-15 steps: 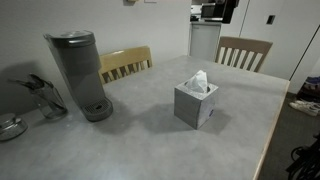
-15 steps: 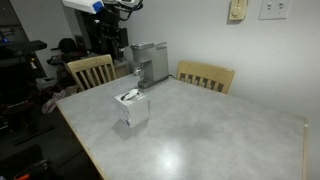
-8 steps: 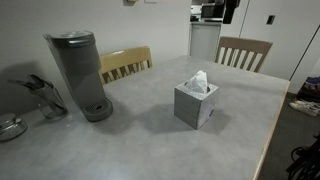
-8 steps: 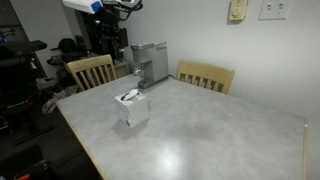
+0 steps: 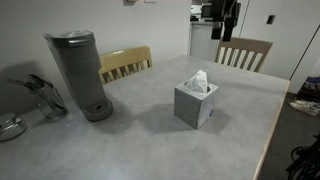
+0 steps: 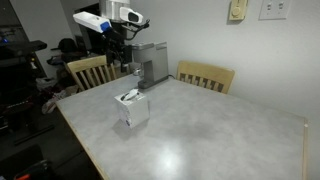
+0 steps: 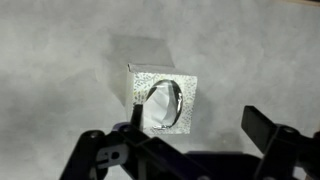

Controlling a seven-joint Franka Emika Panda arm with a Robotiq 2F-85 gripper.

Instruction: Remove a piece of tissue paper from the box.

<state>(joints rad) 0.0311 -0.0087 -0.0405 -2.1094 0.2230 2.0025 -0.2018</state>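
Note:
Next, my gripper goes to the top of the white tissue (image 5: 200, 76) (image 7: 163, 104) above the tissue box's opening and closes there.
A grey cube tissue box (image 5: 195, 104) stands on the grey table, with a white tissue (image 5: 199, 80) sticking up from its top opening. It also shows in an exterior view (image 6: 132, 108). In the wrist view the box (image 7: 163, 100) is seen from above, with the tissue (image 7: 160, 108) in the oval slot. My gripper (image 7: 195, 122) is open and empty, high above the table, with the box below its left finger. The gripper shows at the top of an exterior view (image 5: 231, 18) and above and behind the box in an exterior view (image 6: 124, 55).
A tall grey coffee maker (image 5: 80, 75) stands on the table (image 5: 150, 140) near the back edge. Two wooden chairs (image 5: 243, 51) (image 5: 125, 62) stand behind the table. Glassware (image 5: 42, 97) sits beside the coffee maker.
My arm has come down into view in both exterior views. The box and tissue have not moved.

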